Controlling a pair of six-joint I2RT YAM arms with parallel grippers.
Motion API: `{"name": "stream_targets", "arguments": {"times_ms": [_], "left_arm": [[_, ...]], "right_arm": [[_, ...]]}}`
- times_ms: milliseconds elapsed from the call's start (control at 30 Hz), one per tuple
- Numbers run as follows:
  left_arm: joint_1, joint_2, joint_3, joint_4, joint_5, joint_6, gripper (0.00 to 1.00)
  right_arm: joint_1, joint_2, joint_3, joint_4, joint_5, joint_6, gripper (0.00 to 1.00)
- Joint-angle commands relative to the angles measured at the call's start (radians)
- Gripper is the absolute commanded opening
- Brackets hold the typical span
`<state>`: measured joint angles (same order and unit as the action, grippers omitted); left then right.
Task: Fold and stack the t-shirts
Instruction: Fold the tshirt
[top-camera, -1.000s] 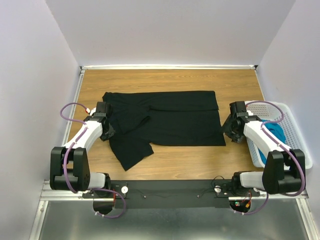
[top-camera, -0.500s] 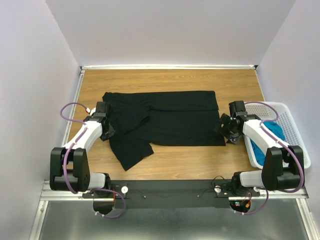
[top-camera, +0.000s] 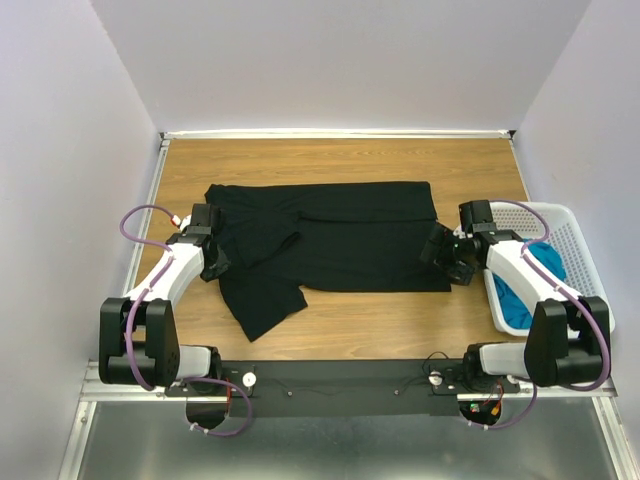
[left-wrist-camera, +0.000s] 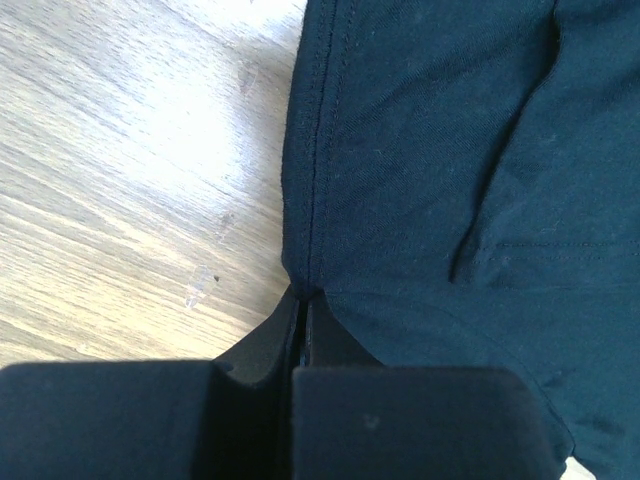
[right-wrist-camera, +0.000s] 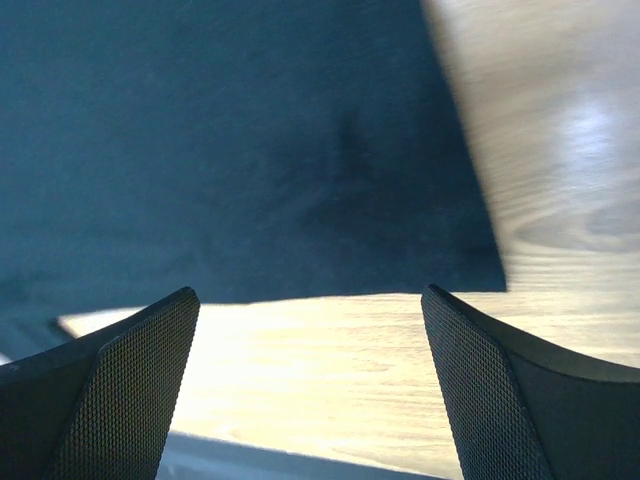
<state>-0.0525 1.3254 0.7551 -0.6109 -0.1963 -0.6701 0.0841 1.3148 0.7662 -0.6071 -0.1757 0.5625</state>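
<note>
My right gripper's open fingers are short of the black t-shirt's loose near edge, so they should pinch its corner (top-camera: 446, 288) before both grippers fold it outward.
The black t-shirt (top-camera: 340, 238) lies spread across the wooden table, one sleeve trailing toward the near left. At its left edge my left gripper (top-camera: 217, 264) is shut, with the shirt's hem (left-wrist-camera: 305, 230) bunched at the tips (left-wrist-camera: 302, 298). My right gripper (top-camera: 441, 256) hangs open over the shirt's near right corner (right-wrist-camera: 470, 250). Its two mesh-padded fingers (right-wrist-camera: 130, 380) stand wide apart, and the shirt's near edge and bare wood show between them (right-wrist-camera: 310, 300). The teal-blue t-shirt (top-camera: 532, 292) lies crumpled in the basket at the right.
A white lattice basket (top-camera: 588, 262) stands at the table's right edge, right beside the right arm. Bare wood table (top-camera: 330, 160) shows behind the shirt and along the near edge. Pale walls close in the back and both sides.
The right gripper's jaws have spread wider, and it has shifted left over the shirt's right edge. The left gripper and the shirt have not moved.
</note>
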Motion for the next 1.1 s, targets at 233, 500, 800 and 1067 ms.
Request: {"name": "stream_targets", "arguments": {"times_ms": [233, 500, 800, 1067], "left_arm": [[0.003, -0.032, -0.014, 0.010, 0.015, 0.009, 0.01], [0.003, -0.037, -0.011, 0.003, 0.014, 0.000, 0.01], [0.003, -0.041, -0.010, 0.002, 0.020, 0.003, 0.01], [0.003, -0.037, -0.011, 0.007, 0.023, 0.009, 0.01]], "right_arm": [[0.003, -0.028, 0.021, -0.008, -0.079, -0.161, 0.95], [0.078, -0.072, -0.019, -0.082, 0.224, -0.007, 0.67], [0.164, -0.042, -0.059, -0.100, 0.498, 0.178, 0.66], [0.172, 0.014, -0.088, -0.048, 0.518, 0.215, 0.66]]}}
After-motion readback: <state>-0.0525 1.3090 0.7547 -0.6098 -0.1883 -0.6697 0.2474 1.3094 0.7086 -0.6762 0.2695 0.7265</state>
